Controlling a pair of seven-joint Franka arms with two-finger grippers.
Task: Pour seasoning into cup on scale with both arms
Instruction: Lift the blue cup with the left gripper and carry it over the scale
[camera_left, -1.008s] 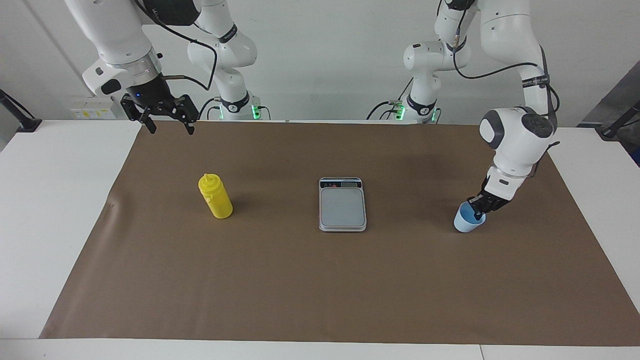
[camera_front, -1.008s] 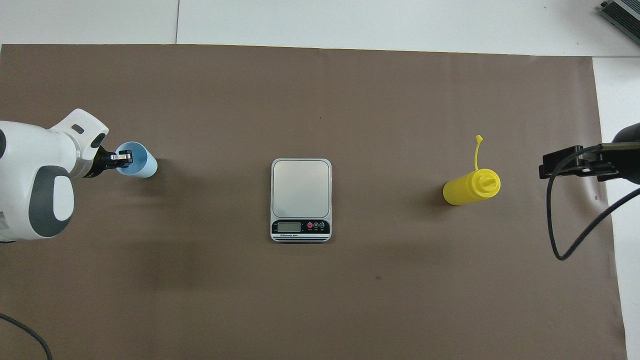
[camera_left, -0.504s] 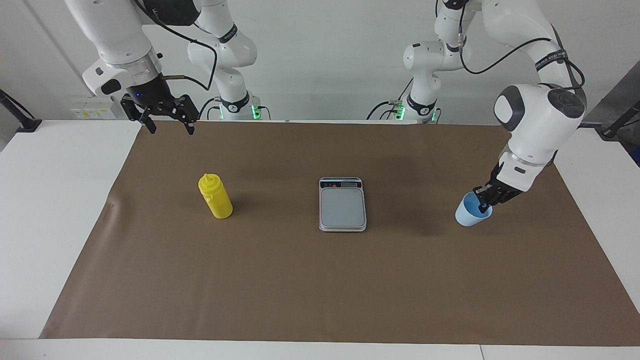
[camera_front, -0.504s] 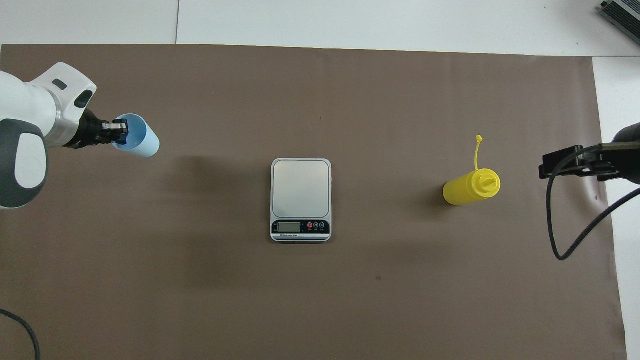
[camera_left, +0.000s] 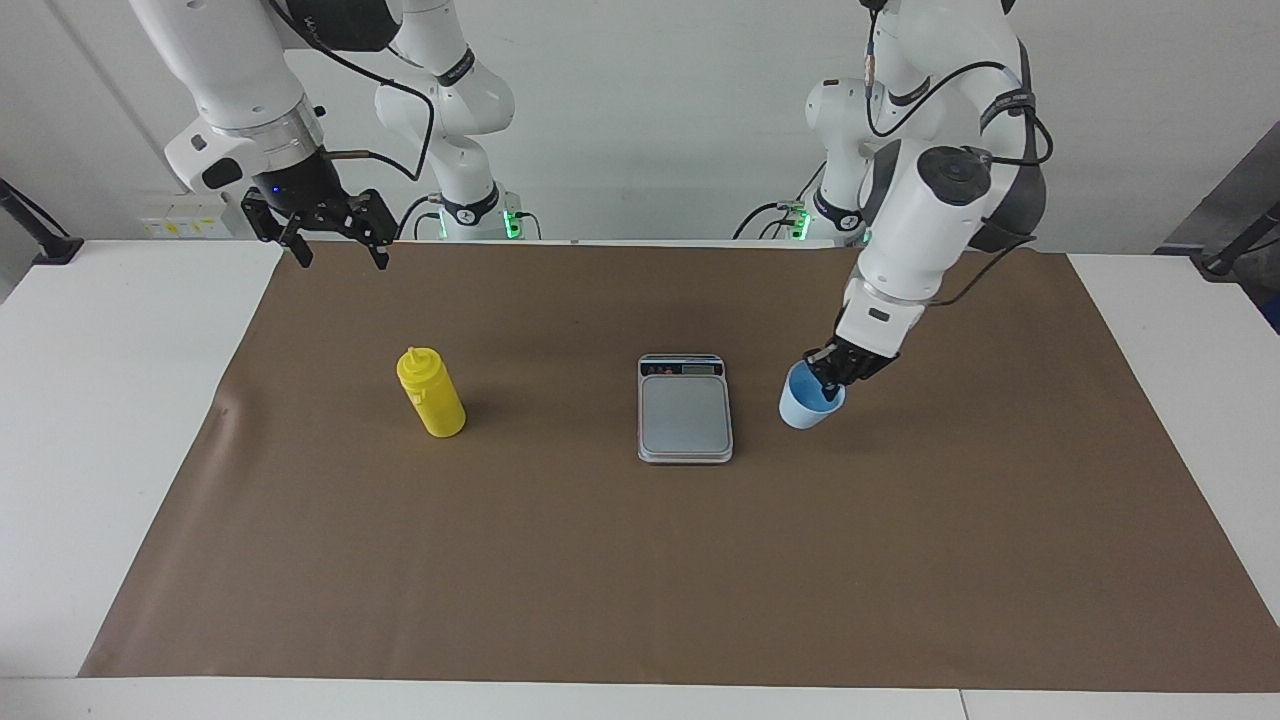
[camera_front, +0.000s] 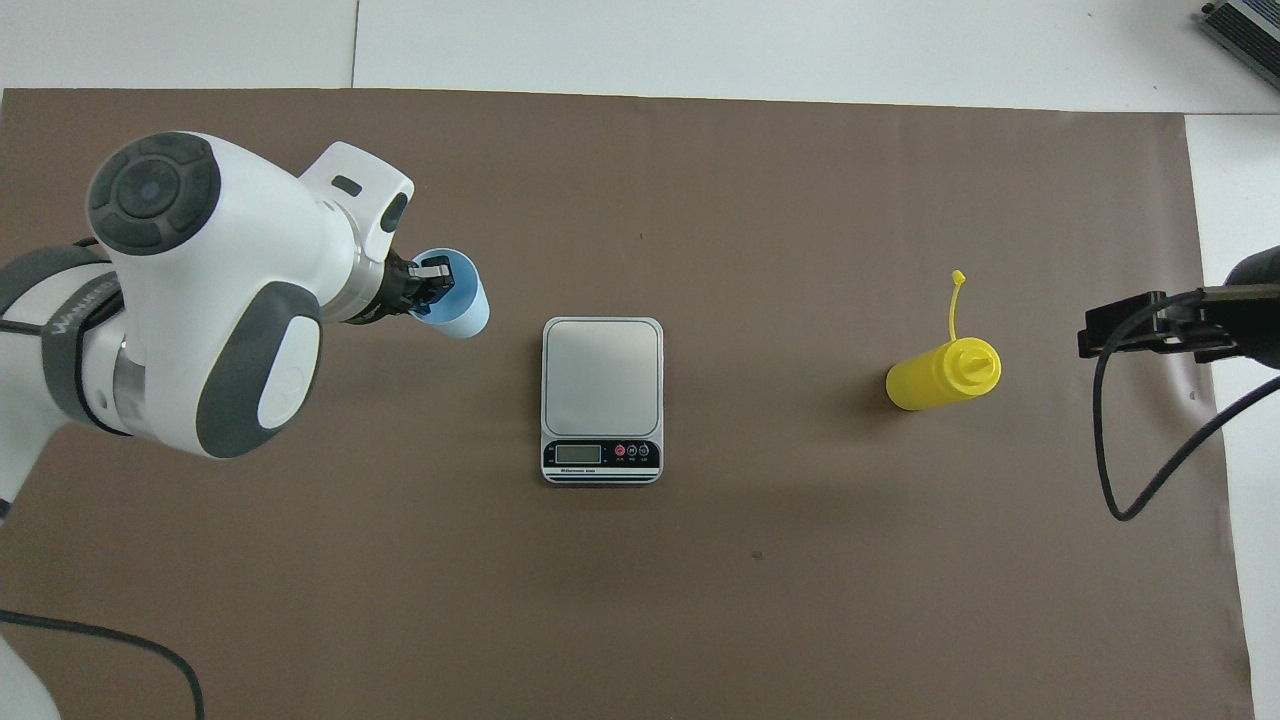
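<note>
Next, my left gripper places the light-blue cup on the weighing plate's half (camera_front: 602, 359) farthest from the scale's display strip. The cup is now held over the mat.
My left gripper (camera_left: 828, 385) is shut on the rim of the light-blue cup (camera_left: 803, 408) and holds it slightly tilted over the mat, beside the scale (camera_left: 685, 412) toward the left arm's end. In the overhead view the cup (camera_front: 460, 305) hangs from the left gripper (camera_front: 432, 282) close to the scale's (camera_front: 602, 375) weighing plate. The yellow seasoning bottle (camera_left: 431, 394) stands upright on the mat toward the right arm's end, with its tethered cap open (camera_front: 955, 298). My right gripper (camera_left: 336, 238) waits open and empty above the mat's edge at the right arm's end.
A brown mat (camera_left: 640, 560) covers most of the white table (camera_left: 90, 420). The two arms' own white bases with green lights (camera_left: 470, 215) stand at the table's edge. The scale's display strip (camera_front: 601, 454) faces the robots.
My left gripper has lifted the cup off the mat and carried it from the left arm's end to just beside the scale. The right arm, bottle and scale have not moved.
</note>
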